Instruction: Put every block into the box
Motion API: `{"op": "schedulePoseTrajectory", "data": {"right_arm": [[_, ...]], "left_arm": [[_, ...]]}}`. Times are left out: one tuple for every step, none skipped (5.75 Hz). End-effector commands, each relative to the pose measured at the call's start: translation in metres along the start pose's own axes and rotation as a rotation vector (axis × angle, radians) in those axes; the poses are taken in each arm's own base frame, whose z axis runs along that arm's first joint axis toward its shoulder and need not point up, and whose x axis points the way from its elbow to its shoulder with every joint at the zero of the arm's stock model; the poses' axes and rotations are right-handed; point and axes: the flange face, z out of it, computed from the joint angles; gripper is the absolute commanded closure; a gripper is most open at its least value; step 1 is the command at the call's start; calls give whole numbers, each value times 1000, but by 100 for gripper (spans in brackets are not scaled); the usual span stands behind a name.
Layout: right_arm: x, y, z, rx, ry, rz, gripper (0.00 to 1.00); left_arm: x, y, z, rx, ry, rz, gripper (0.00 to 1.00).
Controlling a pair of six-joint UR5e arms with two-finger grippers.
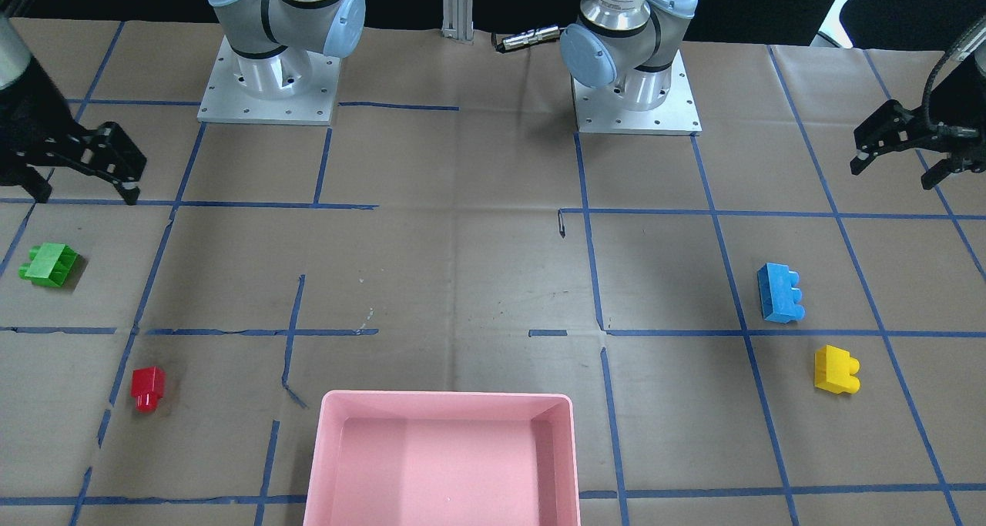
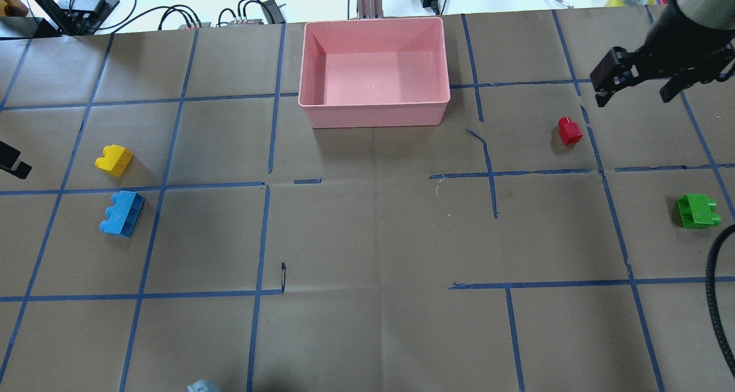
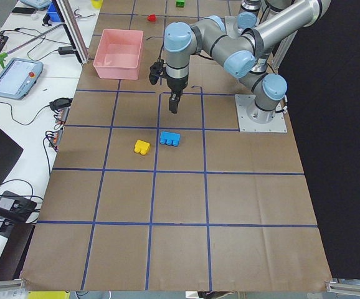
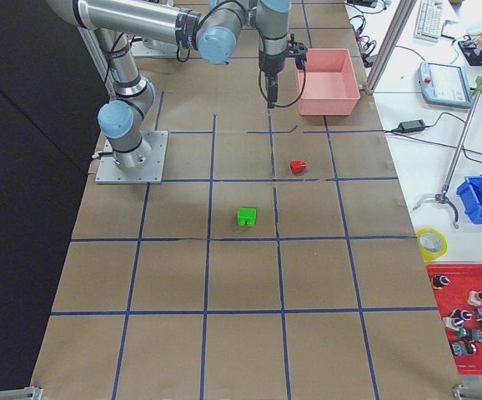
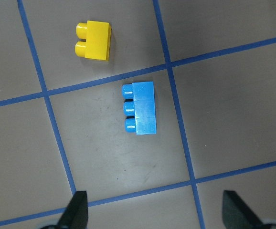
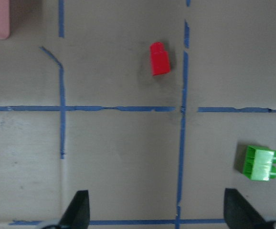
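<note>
The middle of the blue block (image 1: 779, 292) (image 5: 142, 109) will be gripped by my left gripper as it closes there, with its fingers on the block's knobs and its flat back.
The pink box (image 1: 447, 394) stands empty at the table's middle, on the side away from the robot's bases; it also shows in the overhead view (image 2: 373, 106). The blue block (image 1: 780, 293) and yellow block (image 1: 836, 370) lie on my left side. My left gripper (image 1: 893, 170) hovers open and empty above them; its wrist view shows blue (image 5: 141, 108) and yellow (image 5: 95, 40). The green block (image 1: 50, 265) and red block (image 1: 146, 387) lie on my right side. My right gripper (image 1: 85, 191) hovers open and empty; its wrist view shows red (image 6: 159, 59) and green (image 6: 260, 163).
The table is covered in brown paper with a blue tape grid. The two arm bases (image 1: 269, 87) (image 1: 635, 95) stand at the robot's edge, with a small metal cylinder (image 1: 526, 39) between them. Cables (image 2: 189, 16) lie beyond the table's far edge.
</note>
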Motion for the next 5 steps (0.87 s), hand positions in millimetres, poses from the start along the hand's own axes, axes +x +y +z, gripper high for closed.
{"op": "schedulePoseTrajectory", "data": {"right_arm": [[88, 17, 28, 20, 10, 38, 0], [96, 27, 70, 49, 29, 61, 0], [129, 55, 111, 16, -3, 152, 0], [152, 58, 144, -8, -83, 158, 0], [175, 52, 178, -20, -93, 145, 0]], "left_arm": [[-5, -2, 63, 8, 4, -28, 1], [-19, -16, 97, 25, 20, -30, 1], [-28, -27, 130, 20, 62, -30, 1], [-26, -39, 154, 26, 106, -16, 1], [-5, -61, 170, 20, 109, 50, 1]]}}
